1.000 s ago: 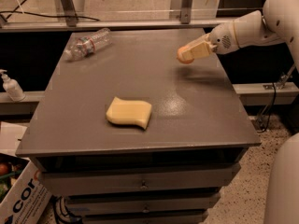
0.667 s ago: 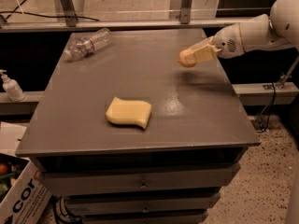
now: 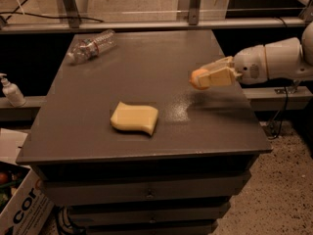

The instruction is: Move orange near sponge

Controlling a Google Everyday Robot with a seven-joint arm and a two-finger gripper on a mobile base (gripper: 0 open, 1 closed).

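The orange, now held above the table, will go down on the grey table (image 3: 163, 116). I need to set it against the end of the pale yellow sponge nearest my gripper.
The pale yellow sponge (image 3: 135, 118) lies flat on the grey table (image 3: 98, 82), left of centre and toward the front. My gripper (image 3: 201, 77) reaches in from the right on a white arm and hovers above the table's right side. Its pale yellow fingers (image 3: 220, 76) are shut on the small orange (image 3: 197, 79), which shows at their tip. The orange is held off the surface, well to the right of the sponge and a little farther back.
A clear plastic bottle (image 3: 91, 45) lies on its side at the table's back left. A white pump bottle (image 3: 11, 91) stands on a ledge left of the table. A cardboard box (image 3: 22, 209) sits on the floor at the lower left.
My gripper has carried the orange toward the front of the table, closer to the sponge. The sponge and bottle have not moved.
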